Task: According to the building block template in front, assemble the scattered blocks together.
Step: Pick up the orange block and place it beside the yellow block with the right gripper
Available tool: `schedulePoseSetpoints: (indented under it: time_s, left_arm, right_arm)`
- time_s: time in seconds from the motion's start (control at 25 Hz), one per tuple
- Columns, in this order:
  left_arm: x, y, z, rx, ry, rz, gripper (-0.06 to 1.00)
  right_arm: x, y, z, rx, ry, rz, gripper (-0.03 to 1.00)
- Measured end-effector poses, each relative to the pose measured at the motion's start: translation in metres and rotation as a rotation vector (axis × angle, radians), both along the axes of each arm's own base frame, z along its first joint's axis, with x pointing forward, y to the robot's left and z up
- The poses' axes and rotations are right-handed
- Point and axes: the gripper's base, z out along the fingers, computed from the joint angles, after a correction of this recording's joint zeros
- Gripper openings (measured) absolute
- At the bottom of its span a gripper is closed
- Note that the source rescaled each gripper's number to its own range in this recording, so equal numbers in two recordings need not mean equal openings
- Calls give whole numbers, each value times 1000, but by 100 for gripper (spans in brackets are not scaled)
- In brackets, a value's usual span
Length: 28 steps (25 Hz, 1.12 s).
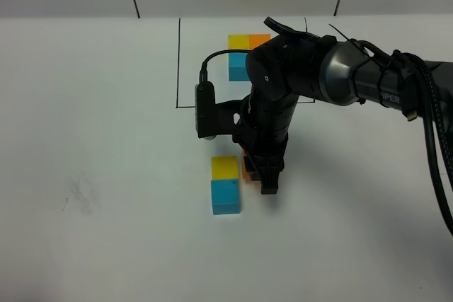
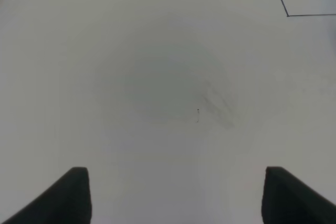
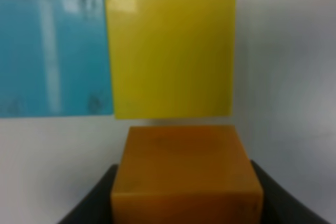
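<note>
The robot's right gripper should release the orange block on the table, flush [image 1: 250,171] [image 3: 175,178] against the loose yellow block.
The template at the back has a yellow block [image 1: 238,41], an orange block [image 1: 260,39] and a blue block [image 1: 237,66] set together. In front, a loose yellow block [image 1: 225,167] touches a loose blue block [image 1: 226,197]. My right gripper [image 1: 263,175] is shut on an orange block [image 1: 246,169] right beside the yellow one. In the right wrist view the orange block [image 3: 184,171] sits between the fingers, a narrow gap from the yellow block [image 3: 170,53], with the blue block [image 3: 52,51] alongside. My left gripper [image 2: 177,182] is open and empty over bare table.
A black drawn rectangle [image 1: 179,61] frames the template; its corner shows in the left wrist view [image 2: 287,14]. The right arm [image 1: 340,68] reaches in from the right, partly covering the template. A faint smudge [image 1: 81,192] marks the white table at the left.
</note>
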Motion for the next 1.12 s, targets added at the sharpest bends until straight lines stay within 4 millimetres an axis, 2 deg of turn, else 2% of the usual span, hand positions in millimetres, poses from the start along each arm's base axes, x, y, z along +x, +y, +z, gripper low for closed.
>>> schedulePoseSetpoints:
  time_s: [0.28,0.6,1.12]
  left_arm:
    - [0,0,0,0,0,0,46]
    - [0,0,0,0,0,0,46]
    - [0,0,0,0,0,0,46]
  right_arm:
    - [2,2,-4,10,-6,-4,24]
    - [2,3,-26,-7,44,-15,24]
    - [3,5,-29,7,43,-30,24]
